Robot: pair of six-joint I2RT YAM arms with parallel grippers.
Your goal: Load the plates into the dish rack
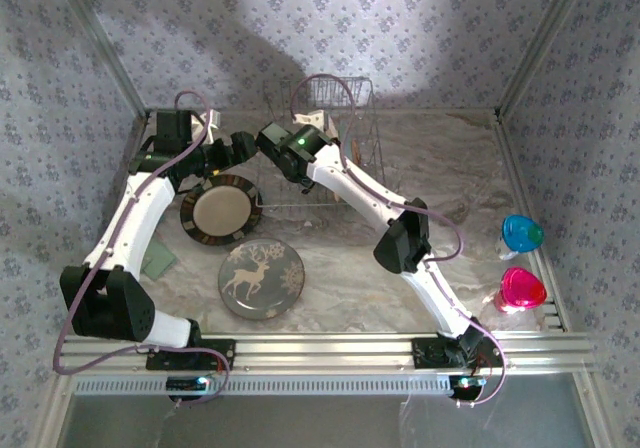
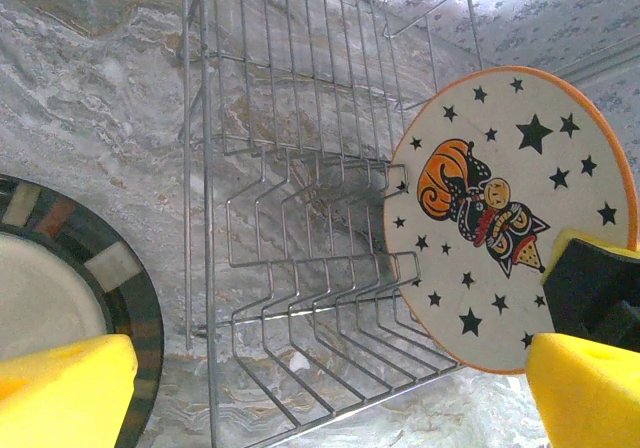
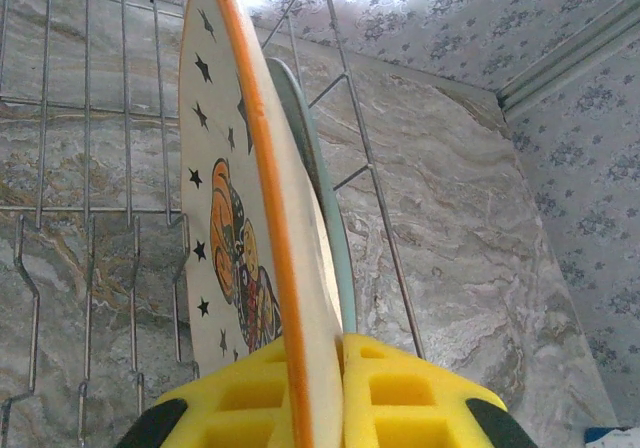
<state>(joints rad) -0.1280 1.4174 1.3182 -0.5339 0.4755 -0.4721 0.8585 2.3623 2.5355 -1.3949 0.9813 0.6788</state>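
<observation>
My right gripper should set the orange-cream star plate down upright in the dish rack [image 1: 328,151] [image 3: 245,278] beside the pale teal plate.
My right gripper [image 3: 338,368] is shut on the rim of the orange-cream star plate [image 3: 225,228], which it holds upright on edge over the dish rack [image 3: 90,208]. Close behind that plate stands the pale teal plate [image 3: 340,253], also upright. The left wrist view shows the star plate [image 2: 500,218] face-on at the rack's [image 2: 300,168] right end, just over the tines. My left gripper [image 2: 330,398] hangs open above the rack's near corner, holding nothing. On the table lie the brown striped plate [image 1: 221,211] and the grey reindeer plate [image 1: 261,278].
A blue cup [image 1: 521,233] and a pink cup [image 1: 521,290] stand at the right edge of the table. A pale green flat thing [image 1: 158,260] lies beside the left arm. Papered walls close in the back and both sides.
</observation>
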